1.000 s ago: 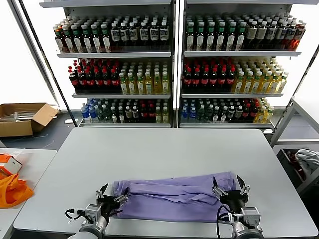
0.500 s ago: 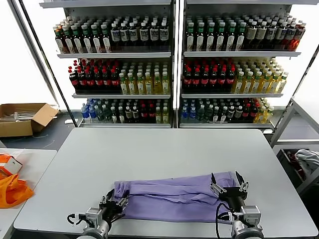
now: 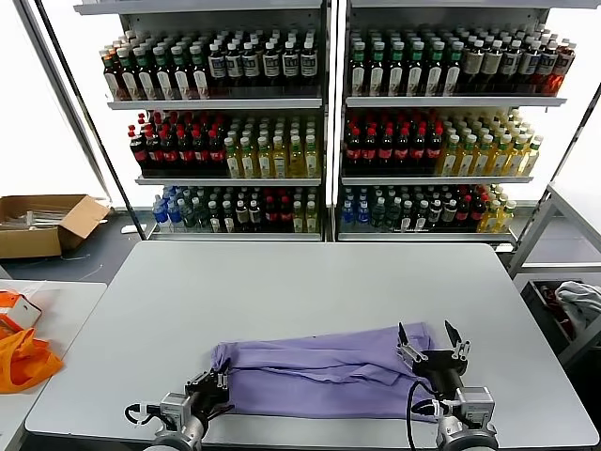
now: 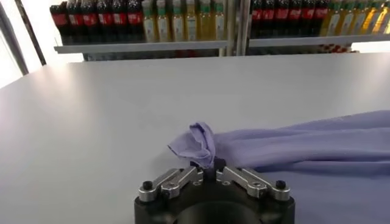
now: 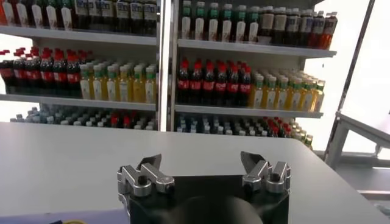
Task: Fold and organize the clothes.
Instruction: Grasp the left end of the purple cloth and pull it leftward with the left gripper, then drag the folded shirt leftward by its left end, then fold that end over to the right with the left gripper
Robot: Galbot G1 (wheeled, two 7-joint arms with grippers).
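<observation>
I should use my left gripper to place the lavender T-shirt on the grey table's side (image 3: 208,342) (image 4: 169,136) closest to the orange bag.
A lavender T-shirt (image 3: 319,371) lies folded into a long band across the near part of the grey table (image 3: 310,282). My left gripper (image 3: 214,387) is at the band's left end, low on the table, shut on a bunched corner of the shirt (image 4: 198,141). My right gripper (image 3: 430,340) is open and empty, raised above the band's right end; in the right wrist view its fingers (image 5: 149,165) stand wide apart over bare table, with only a sliver of lavender at the picture's bottom left.
Shelves of bottles (image 3: 319,122) stand behind the table. An orange bag (image 3: 23,362) lies on a side table at the left, a cardboard box (image 3: 42,221) on the floor beyond. A metal rack (image 3: 563,272) is at the right.
My left gripper closed on the shirt's left corner and drew back toward the near edge. My right gripper rose off the shirt's right end, open, and moved slightly forward.
</observation>
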